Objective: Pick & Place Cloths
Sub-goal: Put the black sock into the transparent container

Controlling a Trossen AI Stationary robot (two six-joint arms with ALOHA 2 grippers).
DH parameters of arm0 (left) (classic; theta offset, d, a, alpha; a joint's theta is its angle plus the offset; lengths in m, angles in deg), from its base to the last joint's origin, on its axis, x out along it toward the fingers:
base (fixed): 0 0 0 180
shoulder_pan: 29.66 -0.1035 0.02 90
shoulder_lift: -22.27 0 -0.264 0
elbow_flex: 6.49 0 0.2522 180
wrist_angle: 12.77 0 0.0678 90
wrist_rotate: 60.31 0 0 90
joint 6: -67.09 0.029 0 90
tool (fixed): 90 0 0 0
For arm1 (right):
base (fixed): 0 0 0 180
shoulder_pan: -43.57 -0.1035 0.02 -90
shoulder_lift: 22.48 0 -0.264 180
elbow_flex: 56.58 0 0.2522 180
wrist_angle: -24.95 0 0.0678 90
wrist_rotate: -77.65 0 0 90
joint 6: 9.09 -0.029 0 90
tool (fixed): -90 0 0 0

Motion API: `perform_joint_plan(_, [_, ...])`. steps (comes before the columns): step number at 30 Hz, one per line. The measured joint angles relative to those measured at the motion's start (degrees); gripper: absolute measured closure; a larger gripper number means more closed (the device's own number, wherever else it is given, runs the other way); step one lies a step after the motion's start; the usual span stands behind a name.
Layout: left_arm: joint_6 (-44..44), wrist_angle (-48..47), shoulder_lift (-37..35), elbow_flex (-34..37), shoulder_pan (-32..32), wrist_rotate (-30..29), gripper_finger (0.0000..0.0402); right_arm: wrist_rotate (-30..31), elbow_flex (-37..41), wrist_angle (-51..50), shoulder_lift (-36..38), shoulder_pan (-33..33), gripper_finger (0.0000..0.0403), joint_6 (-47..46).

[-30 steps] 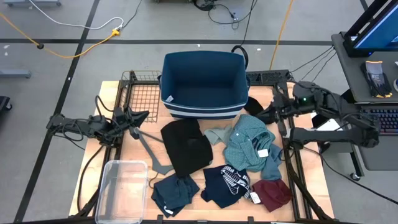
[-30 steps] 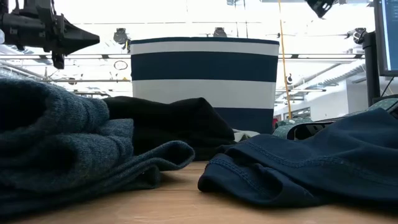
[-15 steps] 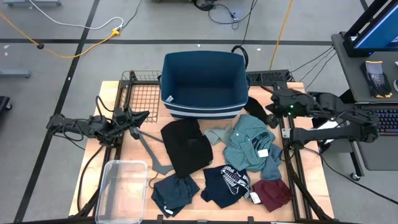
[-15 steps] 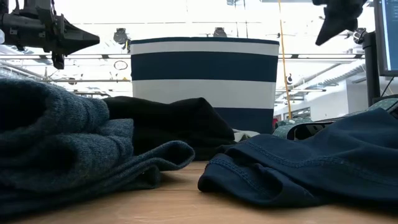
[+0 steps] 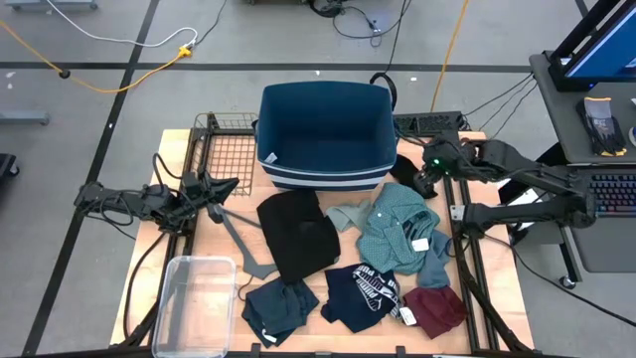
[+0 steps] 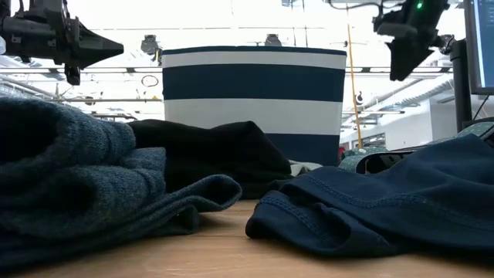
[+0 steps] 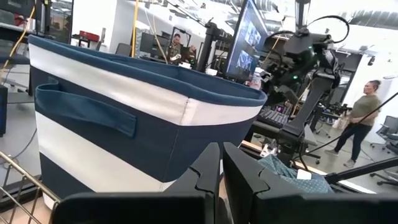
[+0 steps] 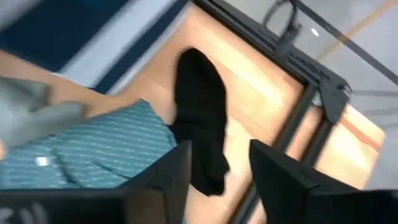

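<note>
The robot's right gripper will next move down to the small black cloth's near end (image 5: 416, 183) (image 8: 204, 160), beside the teal checked cloth, and close there.
Several cloths lie on the wooden table in front of the navy and white basket (image 5: 323, 134): a black one (image 5: 296, 234), a teal checked one (image 5: 402, 227), a pale green one (image 5: 348, 216), a navy printed one (image 5: 363, 293), a maroon one (image 5: 435, 308) and a dark teal one (image 5: 280, 306). A small black cloth (image 8: 202, 118) lies by the basket's right corner. My right gripper (image 8: 217, 180) hangs open above it, pointing steeply down, touching nothing. At the table's left my left gripper (image 5: 231, 184) waits shut and holds nothing.
A clear plastic box (image 5: 194, 303) stands at the near left. A grey hanger (image 5: 238, 234) lies beside the black cloth. A wire rack (image 5: 227, 149) sits left of the basket. A dark metal frame (image 5: 467, 249) runs along the right edge. A person (image 7: 364, 118) stands beyond the table.
My right gripper has come down above the small black cloth. It has rolled and tipped from near level to pointing steeply down. The cloths have not moved.
</note>
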Motion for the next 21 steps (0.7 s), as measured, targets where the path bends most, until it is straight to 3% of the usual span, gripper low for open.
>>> perform_joint_plan(9, [0.78, 0.07, 0.00, 0.00, -0.01, 0.04, 0.0380, -5.95, 4.27, 0.12, -2.11, 8.44, 0.0160, 3.14])
perform_joint_plan(21, [0.75, 0.74, 0.01, 0.00, 0.00, 0.13, 0.0380, -12.05, 17.54, 11.20, -2.07, 18.07, 0.0154, 2.72])
